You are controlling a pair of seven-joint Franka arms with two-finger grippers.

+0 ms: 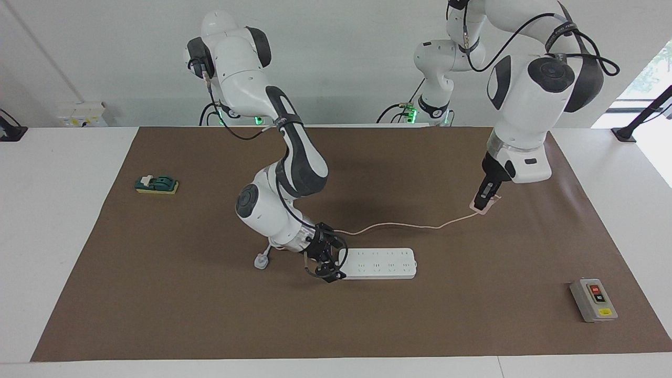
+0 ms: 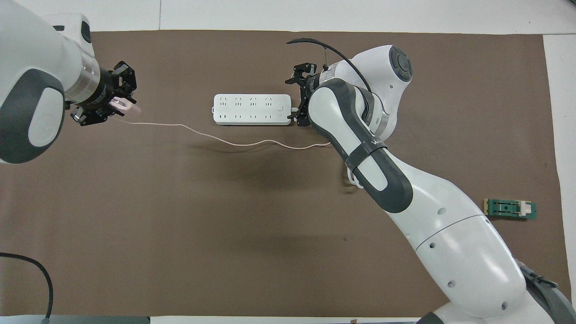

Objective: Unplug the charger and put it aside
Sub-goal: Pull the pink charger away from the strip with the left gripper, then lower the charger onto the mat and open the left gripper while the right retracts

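The robot's left gripper needs to let go of the charger on the bare mat closer to the robot than its trailing cable (image 2: 129,183). The charger is now still held high over the mat.
The pale pink charger (image 1: 487,205) is out of the white power strip (image 1: 380,262). My left gripper (image 1: 483,201) is shut on it and holds it high over the mat toward the left arm's end of the table. In the overhead view the left gripper (image 2: 116,104) holds the charger (image 2: 127,106) too. The charger's thin pink cable (image 1: 399,226) trails across the mat from it and runs under my right arm; it also shows in the overhead view (image 2: 234,142). My right gripper (image 1: 329,261) is down at the end of the power strip (image 2: 252,109), also in the overhead view (image 2: 298,98).
A white three-pin plug (image 1: 261,261) lies beside my right arm's wrist. A green block on a yellow pad (image 1: 156,184) sits toward the right arm's end of the mat, also in the overhead view (image 2: 510,209). A grey switch box (image 1: 593,300) lies toward the left arm's end, farther from the robots.
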